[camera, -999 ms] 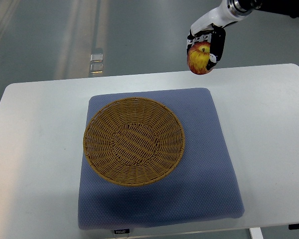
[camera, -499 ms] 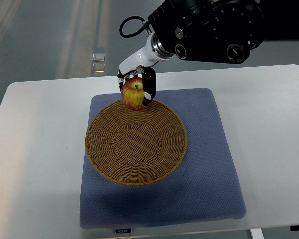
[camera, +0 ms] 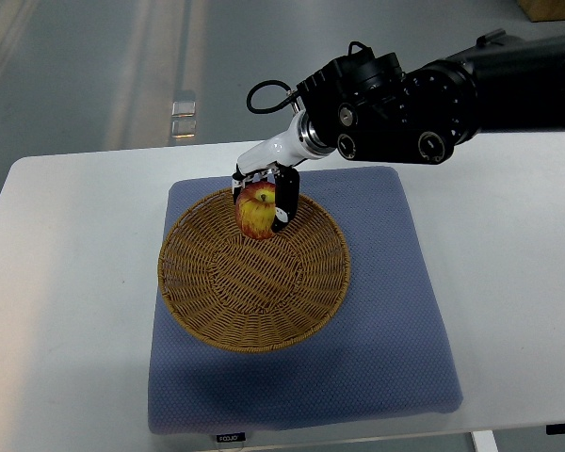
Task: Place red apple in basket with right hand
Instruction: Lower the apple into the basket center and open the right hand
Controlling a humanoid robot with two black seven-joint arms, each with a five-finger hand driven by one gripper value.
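Observation:
Next, I release the red apple from my right gripper on the woven bottom near the middle of the basket [camera: 247, 259].
A red and yellow apple [camera: 255, 214] hangs over the far inner part of the round wicker basket [camera: 217, 301]. My right hand [camera: 266, 200] is shut on the apple, its fingers [camera: 284, 201] wrapped down the apple's right side. The black right arm [camera: 424, 94] reaches in from the upper right. The basket rests on a blue cushion [camera: 386, 311] in the middle of the white table [camera: 66, 282]. Whether the apple touches the basket weave I cannot tell. The left arm does not show.
The blue cushion covers the table's centre and reaches its near edge. A small clear object [camera: 182, 114] lies on the grey floor beyond the table's far edge.
My right hand carried the apple from beyond the table's far right edge leftward and down, over the basket's far rim, and now lower inside the basket.

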